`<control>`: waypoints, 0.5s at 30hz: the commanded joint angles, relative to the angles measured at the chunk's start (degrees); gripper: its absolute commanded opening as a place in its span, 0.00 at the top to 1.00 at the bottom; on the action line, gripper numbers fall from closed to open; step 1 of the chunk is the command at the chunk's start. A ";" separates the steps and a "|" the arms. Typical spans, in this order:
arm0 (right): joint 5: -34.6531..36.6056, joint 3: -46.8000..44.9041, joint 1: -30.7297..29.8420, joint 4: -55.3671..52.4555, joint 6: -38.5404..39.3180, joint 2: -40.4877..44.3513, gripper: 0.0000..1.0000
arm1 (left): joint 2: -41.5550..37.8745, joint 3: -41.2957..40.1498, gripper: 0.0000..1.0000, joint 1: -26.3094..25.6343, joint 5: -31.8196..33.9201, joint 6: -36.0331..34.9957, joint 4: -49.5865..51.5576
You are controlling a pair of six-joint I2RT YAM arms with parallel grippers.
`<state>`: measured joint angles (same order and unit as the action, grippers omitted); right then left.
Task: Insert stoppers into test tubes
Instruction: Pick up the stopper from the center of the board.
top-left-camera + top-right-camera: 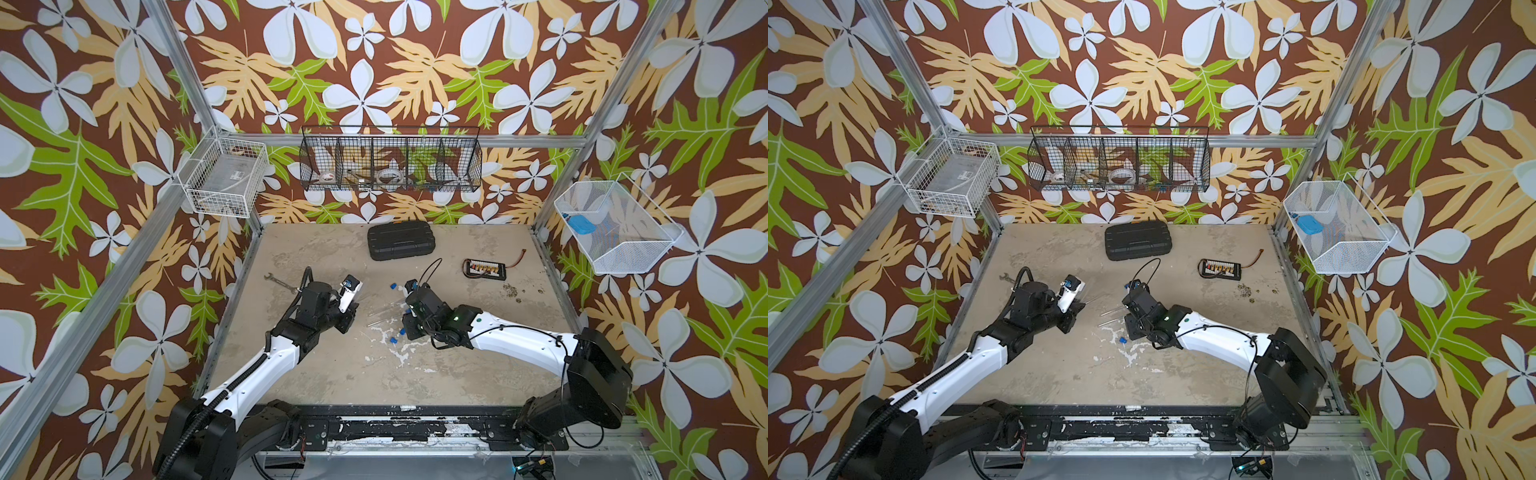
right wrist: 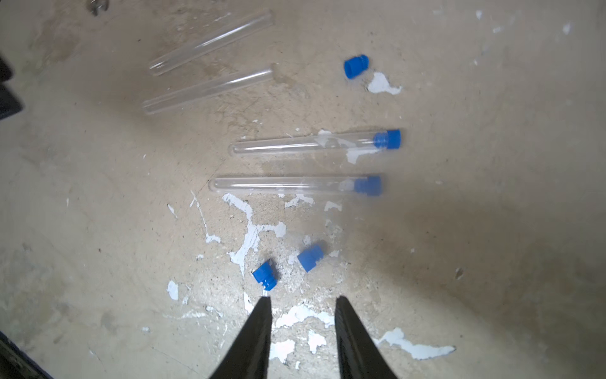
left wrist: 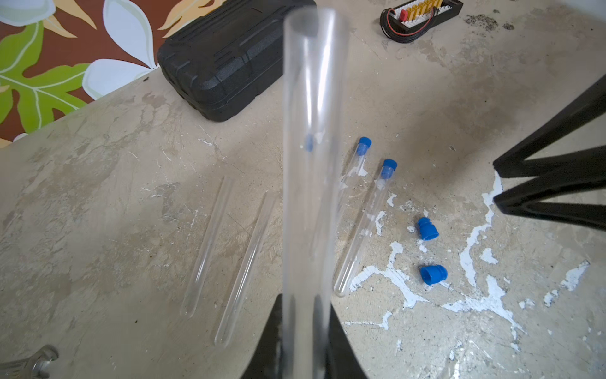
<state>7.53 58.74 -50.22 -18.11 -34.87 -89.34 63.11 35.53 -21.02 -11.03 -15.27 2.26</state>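
I should close my right gripper on the sides of the loose stopper (image 1: 402,331) (image 2: 310,257) that lies just ahead of its fingers, nearer the stoppered tubes.
My left gripper (image 3: 305,300) is shut on the lower end of a clear test tube (image 3: 311,164), which rises with its open mouth away from the jaws. Two empty test tubes (image 3: 208,246) (image 3: 249,269) lie on the table beside two tubes that have blue stoppers in them (image 2: 314,144) (image 2: 295,185). My right gripper (image 2: 303,297) hovers open over the table with nothing between its fingers. Two loose stoppers (image 2: 265,279) (image 2: 311,257) lie just ahead of its tips. A third loose stopper (image 2: 355,66) lies beyond the tubes.
A black case (image 1: 401,240) lies at the back of the table, with a connector board and wires (image 1: 484,268) to its right. A grey wrench (image 1: 282,282) lies behind the left arm. Wire baskets (image 1: 390,160) hang on the walls.
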 commanded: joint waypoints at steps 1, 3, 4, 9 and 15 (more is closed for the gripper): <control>3.05 0.95 -0.06 -2.71 -16.25 -1.21 0.61 | -1.50 -0.75 1.00 0.09 0.95 1.46 -1.65; 4.25 2.27 -0.06 -5.15 -21.09 -2.82 0.61 | -2.36 -1.45 1.00 0.10 0.90 1.81 -1.88; 4.00 3.13 -0.06 -5.86 -22.52 -3.76 0.60 | -2.70 -1.83 1.00 0.05 0.67 1.91 -2.07; 2.18 6.00 -0.06 -7.89 -28.88 -8.63 0.54 | -3.35 -2.29 1.00 0.10 0.74 2.25 -1.97; 0.54 11.36 0.02 -10.53 -30.86 -14.27 0.53 | -3.60 -2.56 1.00 0.09 -0.13 2.61 -1.95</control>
<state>8.47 68.45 -50.22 -26.04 -62.98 -102.24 59.72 32.97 -21.02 -10.74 -13.39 1.45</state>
